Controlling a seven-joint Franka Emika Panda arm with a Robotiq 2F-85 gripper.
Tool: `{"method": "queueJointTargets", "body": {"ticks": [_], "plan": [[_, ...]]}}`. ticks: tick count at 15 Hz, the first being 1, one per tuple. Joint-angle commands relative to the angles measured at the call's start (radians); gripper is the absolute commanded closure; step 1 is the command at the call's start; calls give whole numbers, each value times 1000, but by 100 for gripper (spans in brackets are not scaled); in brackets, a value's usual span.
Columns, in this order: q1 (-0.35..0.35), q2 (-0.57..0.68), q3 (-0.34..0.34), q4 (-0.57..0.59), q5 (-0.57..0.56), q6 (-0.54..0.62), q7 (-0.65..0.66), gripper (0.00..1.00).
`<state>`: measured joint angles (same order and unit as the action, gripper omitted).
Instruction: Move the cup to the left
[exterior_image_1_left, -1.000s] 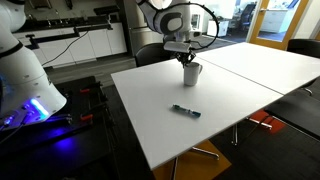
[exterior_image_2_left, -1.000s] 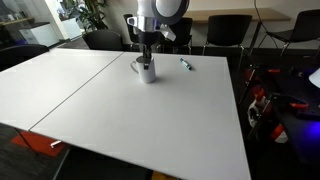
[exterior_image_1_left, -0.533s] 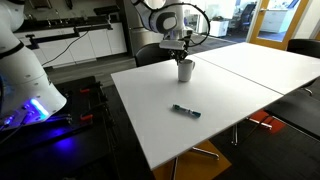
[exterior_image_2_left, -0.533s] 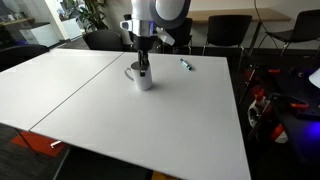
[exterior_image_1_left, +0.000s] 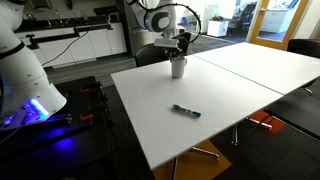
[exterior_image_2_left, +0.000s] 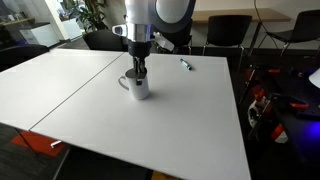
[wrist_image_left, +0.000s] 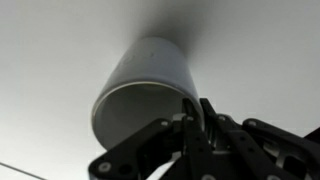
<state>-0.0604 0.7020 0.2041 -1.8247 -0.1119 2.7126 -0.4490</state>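
Note:
My gripper needs to let go of the white cup on the white table's far end (exterior_image_1_left: 169, 72), near the table's edge by the black chairs.
The white cup (exterior_image_1_left: 178, 68) stands on the white table; in an exterior view (exterior_image_2_left: 139, 87) its loop handle points to the picture's left. My gripper (exterior_image_2_left: 138, 70) comes down from above and is shut on the cup's rim, one finger inside and one outside. In the wrist view the cup (wrist_image_left: 140, 85) fills the middle, and my gripper (wrist_image_left: 193, 112) pinches its wall at the lower right of the mouth. The cup sits close to the seam between the two tabletops.
A dark blue marker pen (exterior_image_1_left: 186, 111) lies on the table, also visible in an exterior view (exterior_image_2_left: 186, 66). Black chairs (exterior_image_2_left: 224, 30) stand along the table's far side. The table edge (exterior_image_1_left: 128, 110) drops off towards a robot base lit blue (exterior_image_1_left: 30, 100).
My gripper has slid the cup along the table, away from the marker pen: up and left in one exterior view, down and left in the other. The pen has not moved.

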Motion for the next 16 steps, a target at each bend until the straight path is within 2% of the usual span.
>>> {"method": "queueJointTargets", "body": {"ticks": [1,9,14,15,16], "plan": [[30,3,14,-15,-15,-20,-20,97],[98,12,17,-3,-63,-42,-23,97],[108,-9,14,-22,-73,-17,-13,97],[107,-14,14,-27,-72,-14,-11,67],[108,-19,12,-32,-73,-8,-8,64]]}}
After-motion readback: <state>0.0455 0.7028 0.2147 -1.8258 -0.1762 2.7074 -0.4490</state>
